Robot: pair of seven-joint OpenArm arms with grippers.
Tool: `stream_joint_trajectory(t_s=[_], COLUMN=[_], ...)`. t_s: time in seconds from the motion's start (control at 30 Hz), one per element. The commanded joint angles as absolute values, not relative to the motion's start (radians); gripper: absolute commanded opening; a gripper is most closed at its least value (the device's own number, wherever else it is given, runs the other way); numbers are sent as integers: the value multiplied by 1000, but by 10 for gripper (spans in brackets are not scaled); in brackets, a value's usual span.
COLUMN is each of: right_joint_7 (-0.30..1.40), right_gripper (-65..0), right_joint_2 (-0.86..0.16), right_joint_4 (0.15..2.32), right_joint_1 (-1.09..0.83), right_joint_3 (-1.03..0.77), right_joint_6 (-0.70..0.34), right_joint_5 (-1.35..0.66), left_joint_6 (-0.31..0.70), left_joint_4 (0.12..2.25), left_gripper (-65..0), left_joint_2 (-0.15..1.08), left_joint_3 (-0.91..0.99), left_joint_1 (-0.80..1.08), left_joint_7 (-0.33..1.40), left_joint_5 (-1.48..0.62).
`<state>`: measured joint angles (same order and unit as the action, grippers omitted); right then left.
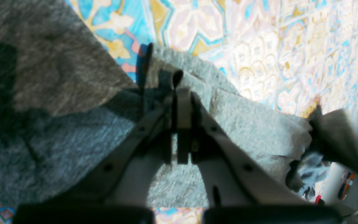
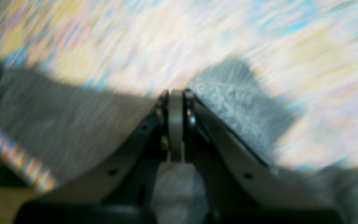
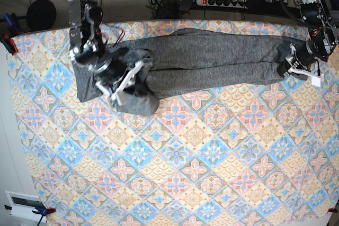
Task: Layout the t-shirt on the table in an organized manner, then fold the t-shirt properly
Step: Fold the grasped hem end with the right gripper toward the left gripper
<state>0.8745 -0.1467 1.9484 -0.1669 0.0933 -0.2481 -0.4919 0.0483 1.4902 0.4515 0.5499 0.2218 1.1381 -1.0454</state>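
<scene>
The robot's right gripper needs to let go of the t-shirt's edge on the grey part's crease (image 3: 232, 66), a little short of the left gripper.
The dark-grey t-shirt (image 3: 212, 56) lies stretched in a long band across the far part of the table (image 3: 185, 157). My left gripper (image 3: 294, 70) is at the band's right end, shut on a raised fold of the grey knit (image 1: 179, 84). My right gripper (image 3: 125, 85) is at the bunched left end, shut on the cloth. The right wrist view is motion-blurred; it shows the right gripper (image 2: 176, 96) with its jaws together, and grey shirt fabric (image 2: 235, 102) on both sides of them.
The table's far edge runs just behind the shirt, with a power strip (image 3: 222, 1) and cables beyond it. Clamps (image 3: 8, 41) hold the patterned cloth at the left edge. A white box (image 3: 24, 205) sits off the near left corner.
</scene>
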Motion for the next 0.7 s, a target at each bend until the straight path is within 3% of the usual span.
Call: stream_joint_trajectory(t_s=[0.0, 0.37, 0.67], right_joint_7=[846, 843, 842], right_gripper=[-650, -650, -650], right_joint_2=[-153, -150, -51], right_joint_4=[1968, 1975, 1972], right_joint_1=[-170, -182, -168], right_joint_3=[119, 384, 444], right_joint_6=[-255, -255, -255], right_joint_5=[-503, -503, -501], left_joint_6=[54, 54, 54], left_joint_4=[1504, 1504, 1504], left_gripper=[-650, -650, -650], left_joint_2=[473, 473, 473], left_joint_3=[559, 559, 559], left_joint_1=[214, 214, 214], left_joint_7=[1132, 1132, 1132], left_joint_5=[-1059, -1059, -1059])
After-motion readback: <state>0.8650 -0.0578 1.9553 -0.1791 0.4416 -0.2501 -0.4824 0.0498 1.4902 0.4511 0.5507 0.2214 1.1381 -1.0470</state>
